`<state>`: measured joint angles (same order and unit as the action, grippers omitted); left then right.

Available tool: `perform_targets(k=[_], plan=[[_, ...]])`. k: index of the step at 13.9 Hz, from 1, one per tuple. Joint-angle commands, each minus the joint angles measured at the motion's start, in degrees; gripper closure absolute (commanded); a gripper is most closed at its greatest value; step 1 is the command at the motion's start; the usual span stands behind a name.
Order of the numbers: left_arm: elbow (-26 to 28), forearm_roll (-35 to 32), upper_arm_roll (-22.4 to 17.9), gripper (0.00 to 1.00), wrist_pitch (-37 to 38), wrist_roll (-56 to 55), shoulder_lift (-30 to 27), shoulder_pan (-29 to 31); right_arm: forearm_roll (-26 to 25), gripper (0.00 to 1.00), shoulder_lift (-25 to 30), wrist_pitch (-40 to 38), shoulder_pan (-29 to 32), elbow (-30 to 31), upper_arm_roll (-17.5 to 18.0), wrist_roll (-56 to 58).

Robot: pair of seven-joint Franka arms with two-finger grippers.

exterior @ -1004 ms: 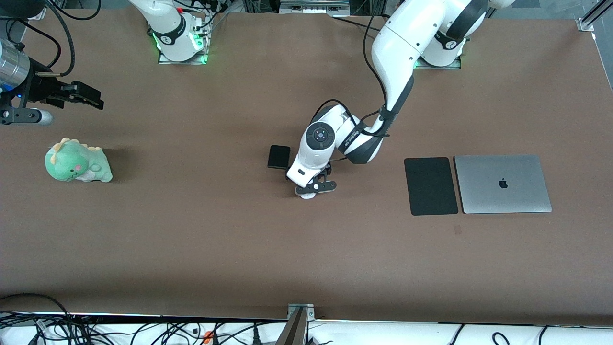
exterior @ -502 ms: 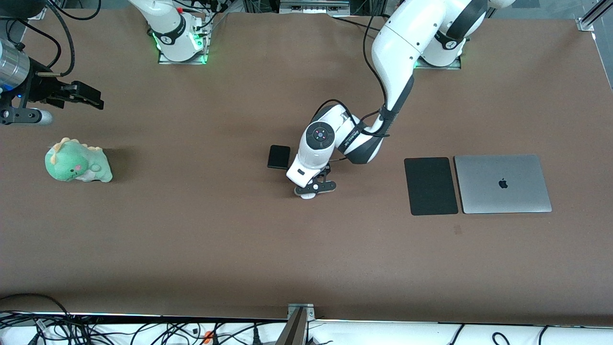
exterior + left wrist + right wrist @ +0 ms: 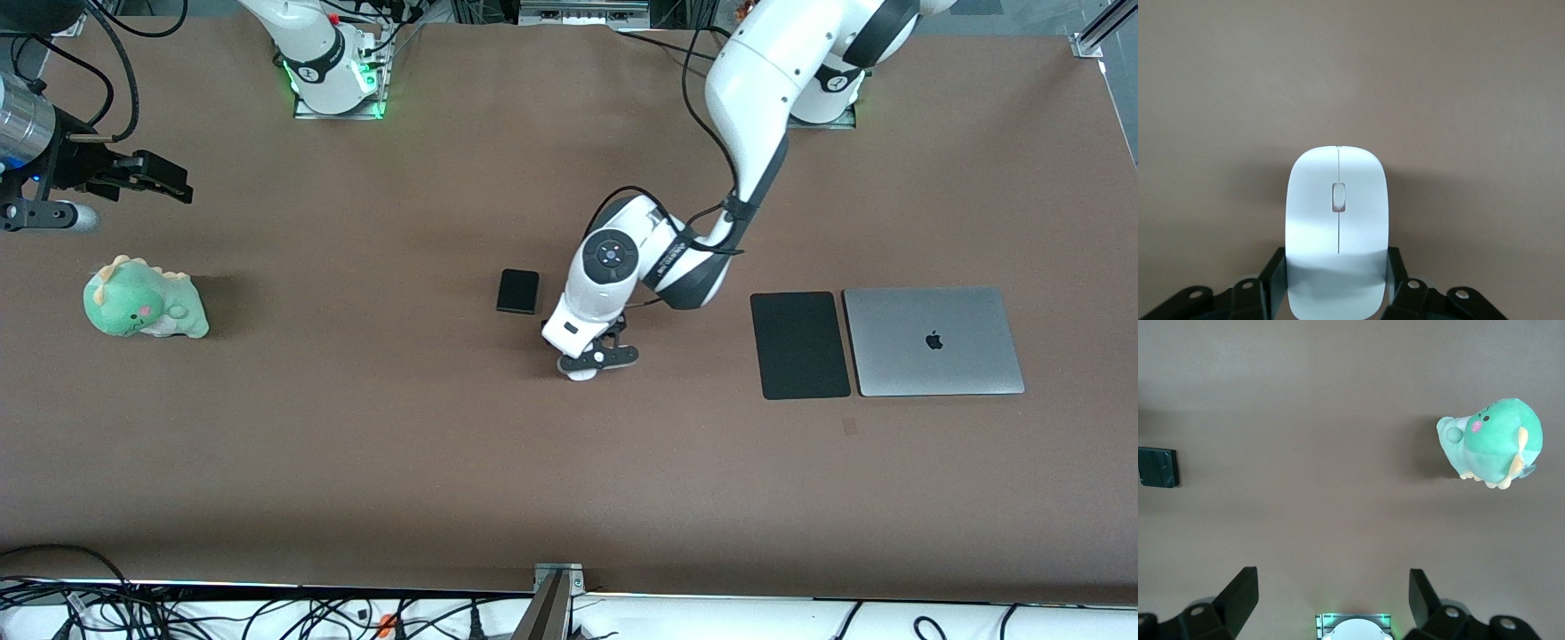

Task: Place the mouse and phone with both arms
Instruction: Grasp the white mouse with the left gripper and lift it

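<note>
My left gripper has a place for the white mouse. It will put the mouse down on the middle of the black pad [image 3: 812, 340].
The white mouse [image 3: 1337, 220] sits between the two black fingers [image 3: 1271, 283] of my left gripper [image 3: 597, 357], which is shut on its rear half. In the front view only its white tip [image 3: 582, 372] shows under the hand, low over the table's middle. The phone [image 3: 517, 291], a small black slab, lies flat beside the left hand, toward the right arm's end; it also shows in the right wrist view [image 3: 1158, 467]. My right gripper [image 3: 175, 180] waits open and empty over bare table at the right arm's end, its fingers [image 3: 1241, 593] spread wide.
A green plush dinosaur [image 3: 142, 299] lies near the right gripper. A large black pad [image 3: 799, 345] and a closed silver laptop [image 3: 933, 340] lie side by side toward the left arm's end. Cables run along the table edge nearest the front camera.
The left gripper has shut on the mouse and shifted slightly toward the black pad with it. The right arm has not moved.
</note>
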<state>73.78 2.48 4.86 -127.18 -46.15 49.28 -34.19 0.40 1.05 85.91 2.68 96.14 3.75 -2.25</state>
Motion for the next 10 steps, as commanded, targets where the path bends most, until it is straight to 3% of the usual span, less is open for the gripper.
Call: perform_targets(k=[1,4,10], plan=[[4.25,-0.81,0.85,0.50,3.95,6.58,-6.29,4.64,1.61,0.00,0.18,-0.57,-0.04,-0.25,0.21,-0.82],[12.94,-0.55,1.03,0.49,4.13,12.82,-14.63,8.69,3.64,0.00,-0.17,0.04,-1.35,-0.25,0.30,-3.62],[33.42,-0.46,1.20,0.47,4.04,31.63,-30.36,21.08,3.82,0.00,-5.08,6.35,-13.29,-0.25,0.21,-23.37]])
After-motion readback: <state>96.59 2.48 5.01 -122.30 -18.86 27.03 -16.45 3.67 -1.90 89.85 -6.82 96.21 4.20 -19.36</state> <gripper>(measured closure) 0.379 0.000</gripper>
